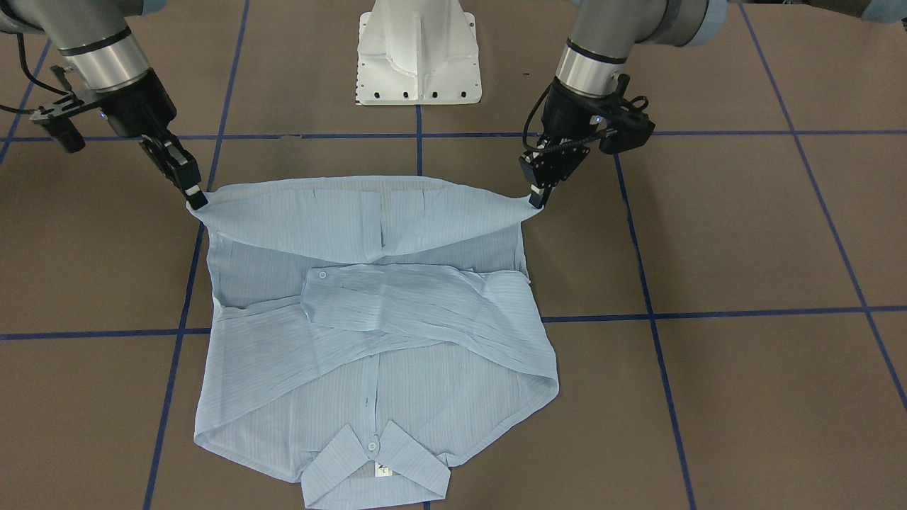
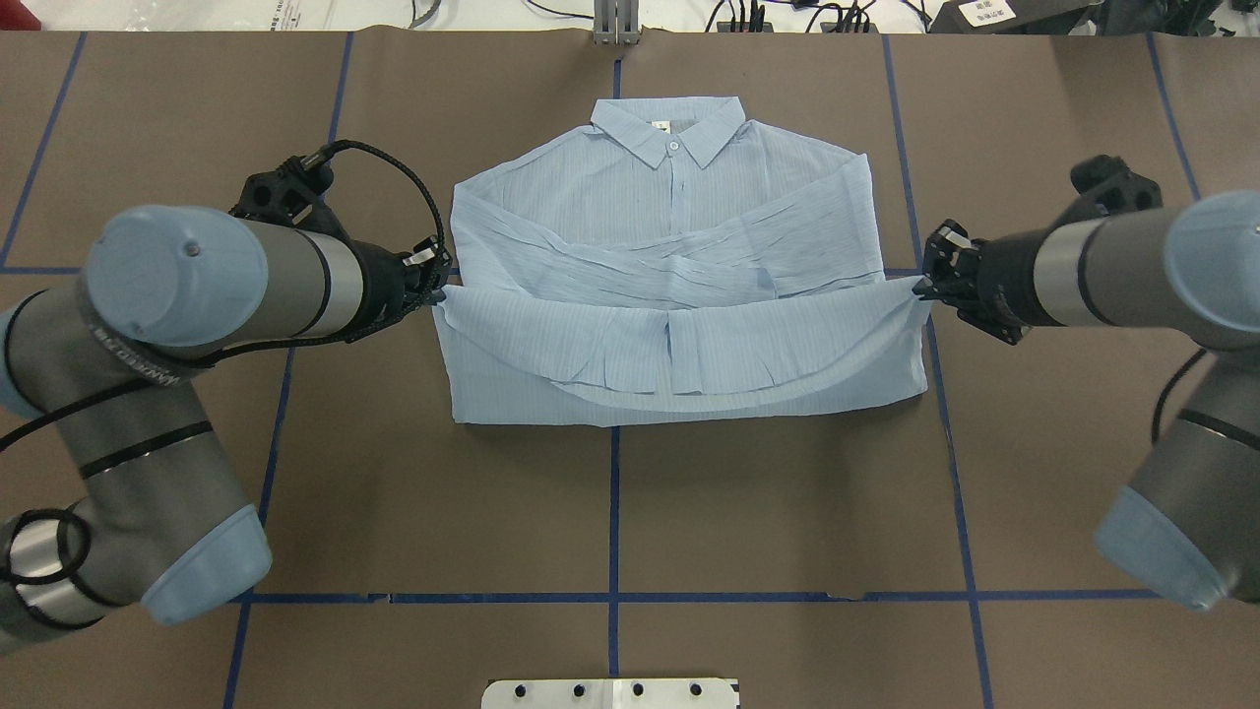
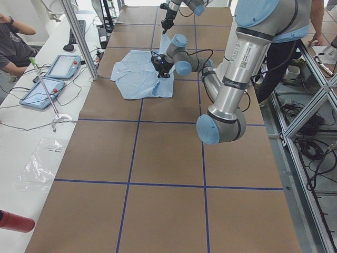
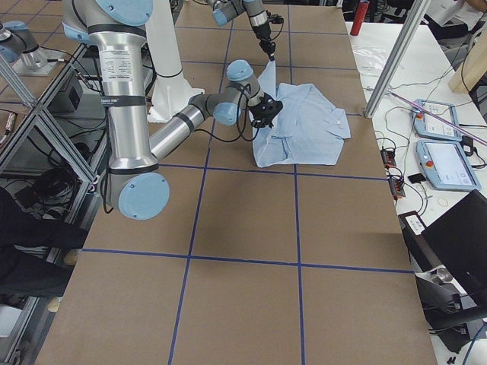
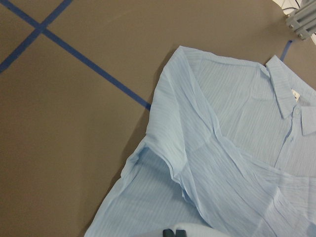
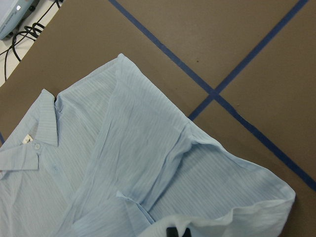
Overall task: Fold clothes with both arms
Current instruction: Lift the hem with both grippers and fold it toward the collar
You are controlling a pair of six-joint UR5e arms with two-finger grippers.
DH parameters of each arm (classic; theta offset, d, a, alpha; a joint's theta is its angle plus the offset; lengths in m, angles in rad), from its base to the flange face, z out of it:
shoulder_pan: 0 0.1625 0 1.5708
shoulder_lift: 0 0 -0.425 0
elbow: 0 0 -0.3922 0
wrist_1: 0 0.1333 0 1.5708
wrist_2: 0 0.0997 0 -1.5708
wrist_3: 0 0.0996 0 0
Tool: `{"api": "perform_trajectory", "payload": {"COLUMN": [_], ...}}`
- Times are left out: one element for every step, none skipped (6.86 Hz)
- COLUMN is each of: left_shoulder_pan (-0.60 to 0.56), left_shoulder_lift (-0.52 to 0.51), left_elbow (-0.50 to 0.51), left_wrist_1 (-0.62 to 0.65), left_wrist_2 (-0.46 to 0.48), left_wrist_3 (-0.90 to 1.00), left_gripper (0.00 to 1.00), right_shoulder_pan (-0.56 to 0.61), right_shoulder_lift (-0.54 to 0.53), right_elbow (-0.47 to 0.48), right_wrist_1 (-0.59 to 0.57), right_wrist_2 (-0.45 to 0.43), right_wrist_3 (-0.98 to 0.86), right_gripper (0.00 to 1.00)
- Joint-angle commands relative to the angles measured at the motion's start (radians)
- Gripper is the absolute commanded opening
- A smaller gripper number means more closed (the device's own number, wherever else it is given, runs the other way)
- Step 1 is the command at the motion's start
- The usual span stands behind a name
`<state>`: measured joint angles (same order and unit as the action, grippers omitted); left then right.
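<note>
Next, I let go of the shirt's hem corner with my left gripper on the outer bend of the folded sleeve (image 1: 554,392) (image 5: 181,50), below the shirt's shoulder.
The pale-blue striped shirt (image 2: 669,246) lies front up on the brown table, collar (image 2: 667,133) at the far side, sleeves crossed over the chest. Its hem half is lifted and doubled back toward the collar, stretched taut between both grippers. My left gripper (image 2: 440,290) is shut on the hem's left corner; in the front-facing view the left gripper (image 1: 538,197) holds that corner well above the table. My right gripper (image 2: 920,288) is shut on the other hem corner, and the right gripper (image 1: 196,198) shows the same in the front-facing view. Both wrist views show shirt fabric (image 5: 222,163) and the brown table with blue tape lines.
The white pedestal base (image 1: 418,53) stands behind the shirt on the robot's side. Blue tape lines (image 2: 613,512) grid the brown table. Tablets (image 3: 50,79) and cables lie on a side bench, where a person sits. A metal post (image 2: 617,22) stands just beyond the collar.
</note>
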<state>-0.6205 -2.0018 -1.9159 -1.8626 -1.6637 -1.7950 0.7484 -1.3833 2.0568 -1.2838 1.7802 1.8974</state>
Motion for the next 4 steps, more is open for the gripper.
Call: {"api": "perform_trajectory", "payload": {"left_shoulder_pan": [-0.083,-0.097,-0.102,-0.103], "left_shoulder_lift": [-0.093,-0.121,-0.155,-0.185], "left_elbow": [0.212,0.263,0.35,0.458], "left_wrist_1": [-0.113,-0.113,-0.157,-0.229], "left_wrist_2": [-0.001,-0.001,0.001,0.002], "left_wrist_3": [0.028,0.054,0.055,0.057], "left_gripper": [0.0,0.0,0.0,0.0], "right_shoulder_pan": [0.073,0.087,0.104,0.114], "right_shoulder_lift": [0.177,0.193,0.242,0.294], "right_elbow": [-0.177,-0.241,-0.315,-0.402], "right_wrist_1": [-0.131,-0.124,-0.112,-0.101], "right_wrist_2": [-0.001,-0.001,-0.001,0.001], "right_wrist_3": [-0.132,-0.168,-0.169,-0.172], "right_gripper": [0.0,0.0,0.0,0.0]}}
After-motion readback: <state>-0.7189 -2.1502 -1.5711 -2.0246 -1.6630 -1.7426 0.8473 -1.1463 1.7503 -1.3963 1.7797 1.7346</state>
